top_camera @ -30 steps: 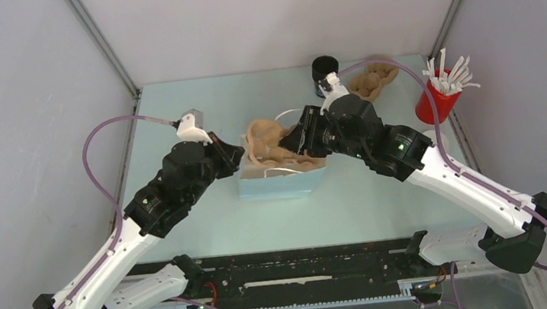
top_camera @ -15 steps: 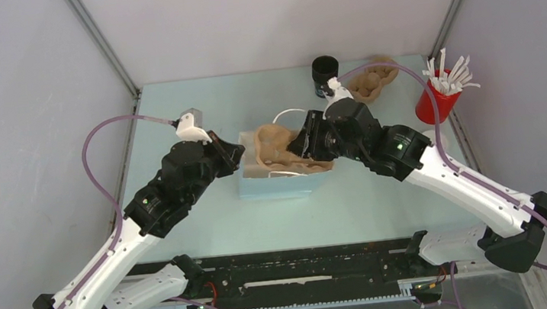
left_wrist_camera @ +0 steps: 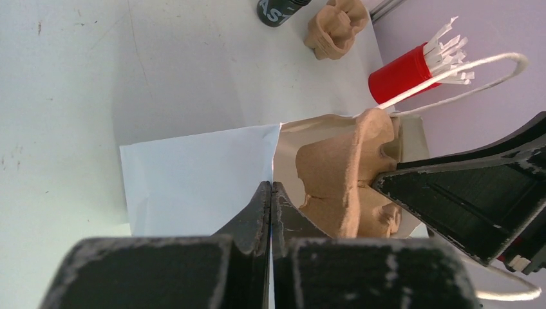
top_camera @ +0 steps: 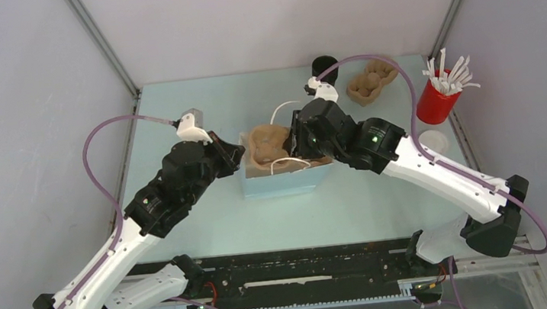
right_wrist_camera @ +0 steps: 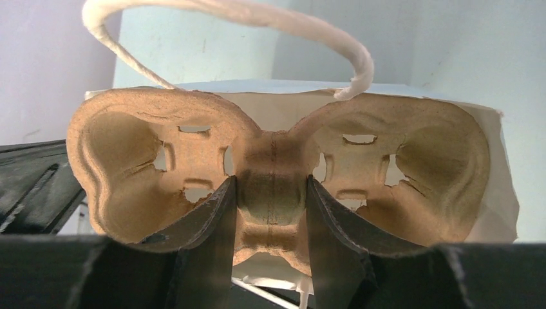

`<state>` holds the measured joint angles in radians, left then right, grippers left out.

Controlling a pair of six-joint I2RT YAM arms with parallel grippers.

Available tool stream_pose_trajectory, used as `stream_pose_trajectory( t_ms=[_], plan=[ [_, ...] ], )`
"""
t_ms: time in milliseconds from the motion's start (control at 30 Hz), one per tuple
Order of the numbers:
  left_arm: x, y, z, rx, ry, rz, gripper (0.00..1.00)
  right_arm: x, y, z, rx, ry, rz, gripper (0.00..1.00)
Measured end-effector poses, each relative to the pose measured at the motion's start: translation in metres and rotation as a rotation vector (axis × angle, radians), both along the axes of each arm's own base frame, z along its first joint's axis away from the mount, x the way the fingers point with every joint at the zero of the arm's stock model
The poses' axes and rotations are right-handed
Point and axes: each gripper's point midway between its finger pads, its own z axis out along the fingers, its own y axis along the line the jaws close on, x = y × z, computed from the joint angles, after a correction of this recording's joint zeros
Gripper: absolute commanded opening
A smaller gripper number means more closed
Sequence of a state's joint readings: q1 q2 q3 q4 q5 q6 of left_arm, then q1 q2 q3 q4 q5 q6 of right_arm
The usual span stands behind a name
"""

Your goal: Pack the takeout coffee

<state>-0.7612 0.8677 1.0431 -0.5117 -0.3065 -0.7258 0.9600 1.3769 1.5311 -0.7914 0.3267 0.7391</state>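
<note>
I need to let go of the brown pulp cup carrier with my right gripper, flat on the bottom of the white paper bag point(top_camera: 282, 176) point(right_wrist_camera: 275, 193).
The takeout coffee is out of view. A white paper bag point(top_camera: 281, 183) point(left_wrist_camera: 193, 167) stands upright mid-table, mouth facing up. My left gripper point(top_camera: 236, 154) point(left_wrist_camera: 271, 193) is shut on the left edge of the bag's mouth. My right gripper point(top_camera: 296, 140) point(right_wrist_camera: 271, 212) is shut on the middle bridge of a brown pulp cup carrier point(right_wrist_camera: 270, 161) point(top_camera: 265, 141) point(left_wrist_camera: 341, 167), which sits partly inside the bag's mouth. The bag's white cord handle point(right_wrist_camera: 257, 13) arches over the carrier.
A lidless black cup point(top_camera: 325, 68) stands at the back. A second pulp carrier point(top_camera: 370, 83) lies to its right. A red cup of white sticks point(top_camera: 434, 103) stands at the right edge, with a white lid point(top_camera: 431, 140) in front of it.
My right arm has moved left and carried the carrier farther into the bag's mouth. The bag's handle now loops up behind the gripper. The left arm has not moved.
</note>
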Motion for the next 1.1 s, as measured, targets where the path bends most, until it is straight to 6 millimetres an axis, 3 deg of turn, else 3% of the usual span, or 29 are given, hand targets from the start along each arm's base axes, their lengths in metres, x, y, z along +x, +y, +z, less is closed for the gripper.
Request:
stream_pose_trajectory(
  t_ms=[300,867,1100],
  plan=[
    [0.0,0.0,0.0,0.0,0.0,-0.001,0.0,-0.002,-0.007,-0.016,-0.102,-0.001,-0.023,0.23],
    [-0.001,0.0,-0.003,0.007,0.008,-0.005,0.04,0.012,0.004,-0.035,-0.276,-0.006,-0.019,0.25],
    [-0.001,0.0,-0.009,0.018,0.016,-0.006,0.14,0.008,0.01,-0.039,-0.284,0.019,0.028,0.25]
  ],
)
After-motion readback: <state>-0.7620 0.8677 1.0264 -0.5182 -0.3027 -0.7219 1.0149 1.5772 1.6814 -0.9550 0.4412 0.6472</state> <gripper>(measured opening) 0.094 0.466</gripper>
